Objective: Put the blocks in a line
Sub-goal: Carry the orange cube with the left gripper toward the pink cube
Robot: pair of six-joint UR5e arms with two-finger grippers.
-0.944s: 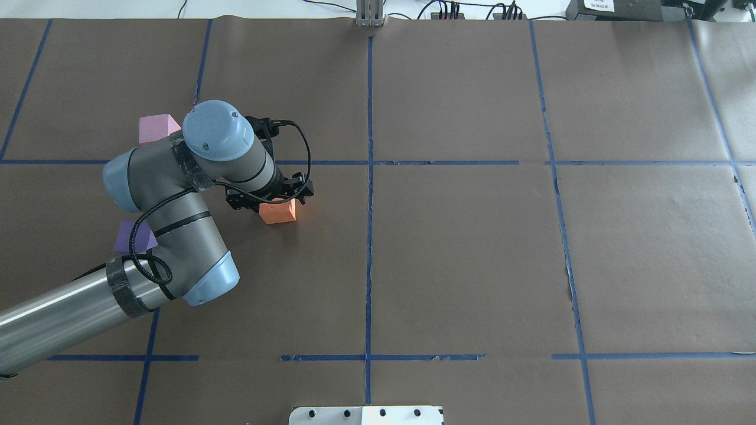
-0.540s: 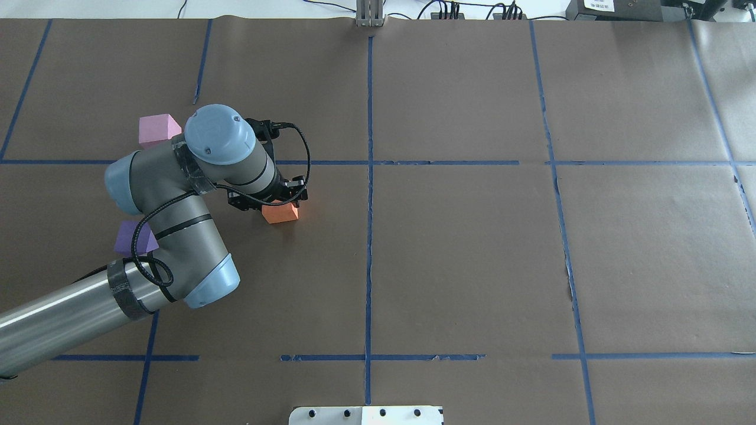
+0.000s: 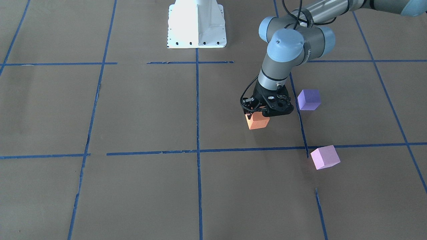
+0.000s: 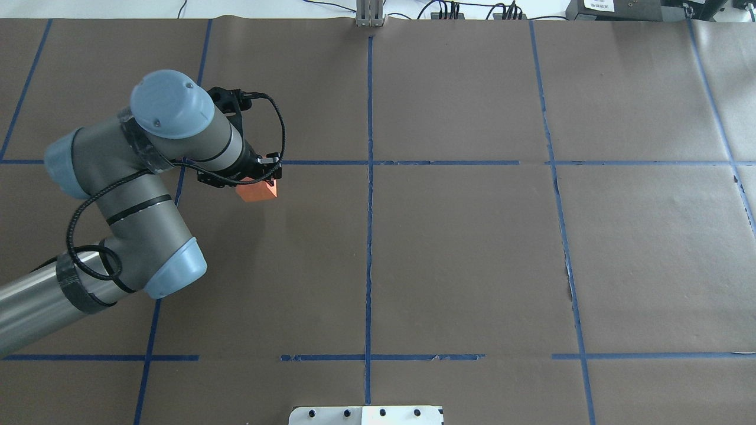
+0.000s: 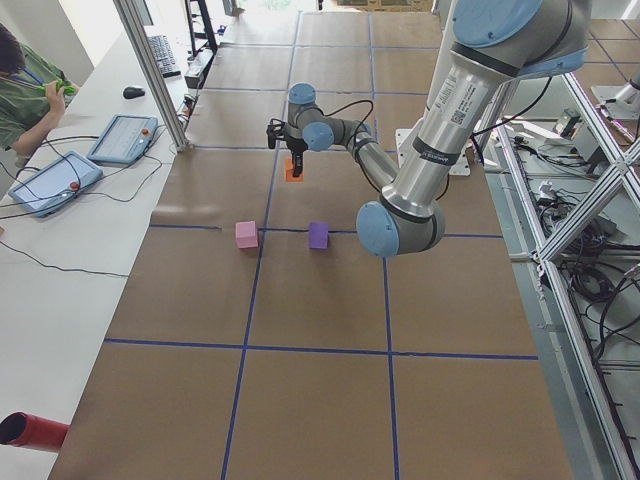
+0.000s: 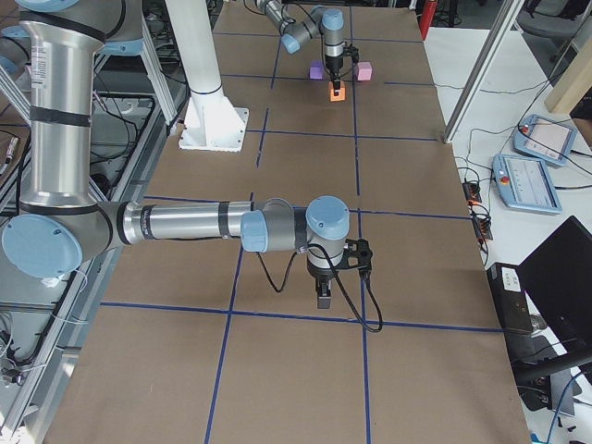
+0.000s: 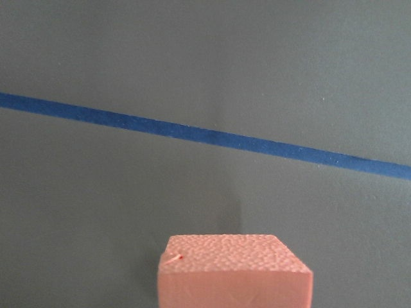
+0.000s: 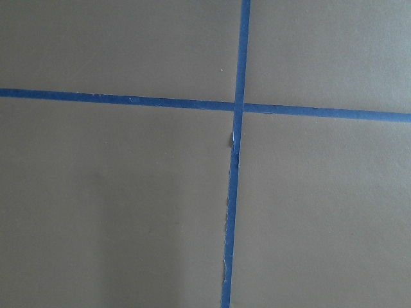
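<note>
My left gripper should release the orange block in the gap [image 3: 318, 126] between the purple block and the pink block.
My left gripper [image 4: 255, 186] is shut on the orange block [image 4: 257, 192] and holds it close over the brown paper, just this side of a blue tape line. It shows in the front view [image 3: 257, 121] and low in the left wrist view [image 7: 234, 273]. The purple block [image 3: 309, 99] and the pink block [image 3: 325, 157] sit on the paper beside the arm, apart from each other. In the overhead view my left arm hides both. My right gripper [image 6: 322, 298] shows only in the right side view, over a tape crossing; I cannot tell its state.
Blue tape lines [image 4: 368, 177] divide the brown paper into squares. The white robot base [image 3: 196, 23] stands at the robot's edge of the table. A side desk with tablets [image 5: 60, 175] and a person lies beyond the far edge.
My left arm has just lifted the orange block a little way up off the paper, near the blue tape line. The arm now covers the pink and purple blocks in the overhead view.
</note>
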